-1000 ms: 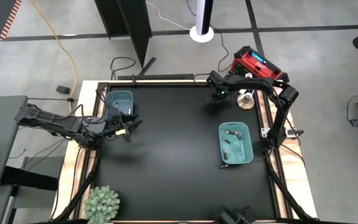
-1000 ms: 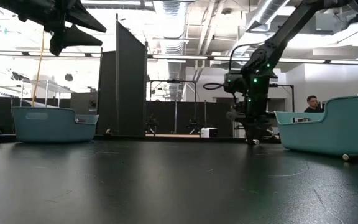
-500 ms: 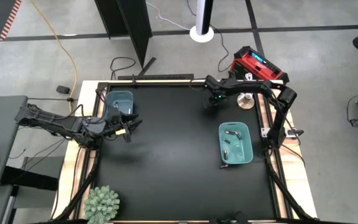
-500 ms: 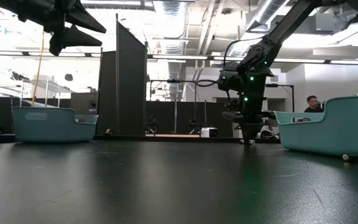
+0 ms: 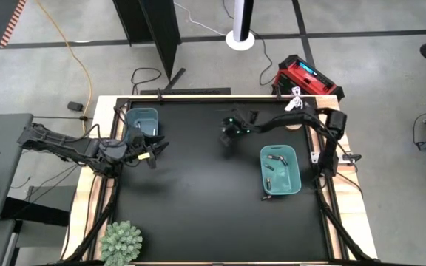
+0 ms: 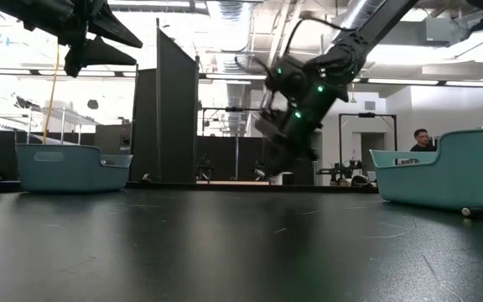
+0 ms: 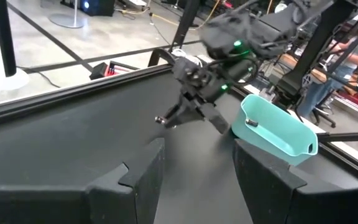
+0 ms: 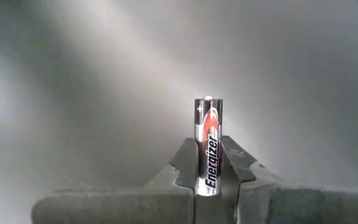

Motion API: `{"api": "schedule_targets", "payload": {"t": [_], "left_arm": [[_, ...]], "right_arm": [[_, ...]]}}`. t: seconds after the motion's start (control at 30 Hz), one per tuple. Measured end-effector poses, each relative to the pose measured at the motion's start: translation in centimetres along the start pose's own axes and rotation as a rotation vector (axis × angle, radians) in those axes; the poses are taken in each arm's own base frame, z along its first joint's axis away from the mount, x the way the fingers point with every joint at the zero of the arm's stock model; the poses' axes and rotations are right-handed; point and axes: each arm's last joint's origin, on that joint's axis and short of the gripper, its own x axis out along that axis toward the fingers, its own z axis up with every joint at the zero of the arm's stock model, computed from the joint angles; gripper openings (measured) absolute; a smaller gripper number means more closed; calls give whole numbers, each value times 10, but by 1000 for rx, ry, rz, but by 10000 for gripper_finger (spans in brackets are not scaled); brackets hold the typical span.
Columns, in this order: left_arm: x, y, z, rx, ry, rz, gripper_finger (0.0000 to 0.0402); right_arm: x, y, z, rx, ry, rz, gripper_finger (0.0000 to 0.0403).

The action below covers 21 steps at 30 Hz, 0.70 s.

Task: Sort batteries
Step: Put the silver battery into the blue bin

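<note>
The battery, now hanging over the table's far middle, is to go in the blue bin. Next, my right gripper releases it inside the near half of the blue bin (image 5: 145, 139) next to my left gripper.
My right gripper (image 5: 228, 137) hangs over the far middle of the black table and is shut on a dark battery with a red band (image 8: 207, 146). It also shows in the low view (image 6: 277, 161), tipped and clear of the table. My left gripper (image 5: 154, 152) is open and empty, held high next to the left teal bin (image 5: 143, 121); its fingers are spread in the left wrist view (image 7: 194, 171). The right teal bin (image 5: 280, 170) holds several batteries. One battery (image 6: 480, 211) lies on the table beside that bin. My right gripper pinches the battery between its two fingers (image 8: 236, 163) by its lower half (image 8: 206, 177). The battery lies crosswise between the fingers, and its capped end (image 8: 207, 101) sticks out above them in the right wrist view. It is lifted clear of the table, and the gripper slants down toward the table's left.
A plant (image 5: 120, 241) stands at the near left corner. A red device (image 5: 306, 77) sits beyond the far right corner. A person (image 6: 422, 139) shows in the room behind. The table's middle (image 5: 198, 192) is bare black surface.
My right gripper has gone from the far right corner toward the table's left and somewhat nearer. It has risen off the table and tipped over to a slant.
</note>
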Motion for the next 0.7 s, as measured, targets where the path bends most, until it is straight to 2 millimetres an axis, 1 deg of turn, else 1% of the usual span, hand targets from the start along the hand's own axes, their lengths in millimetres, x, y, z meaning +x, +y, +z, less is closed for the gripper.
{"api": "schedule_targets", "payload": {"t": [0.17, 0.3, 0.37, 0.43, 0.53, 0.7], "left_arm": [[0, 0, 0, -8, -1, 0, 184], [0, 0, 1, -13, -16, 12, 184], [0, -1, 3, -15, -35, 15, 184], [0, -2, 5, -16, -57, 12, 184], [0, -3, 9, -18, -85, -2, 184], [-6, -6, 20, -43, -151, -70, 184]], "right_arm": [[-5, 38, 14, -65, -234, 157, 42], [-19, 68, 29, -105, -471, 284, 42], [-25, 82, 39, -118, -547, 323, 42], [-27, 95, 51, -142, -594, 346, 42], [-20, 116, 69, -184, -638, 359, 42], [3, 143, 93, -211, -675, 379, 42]]}}
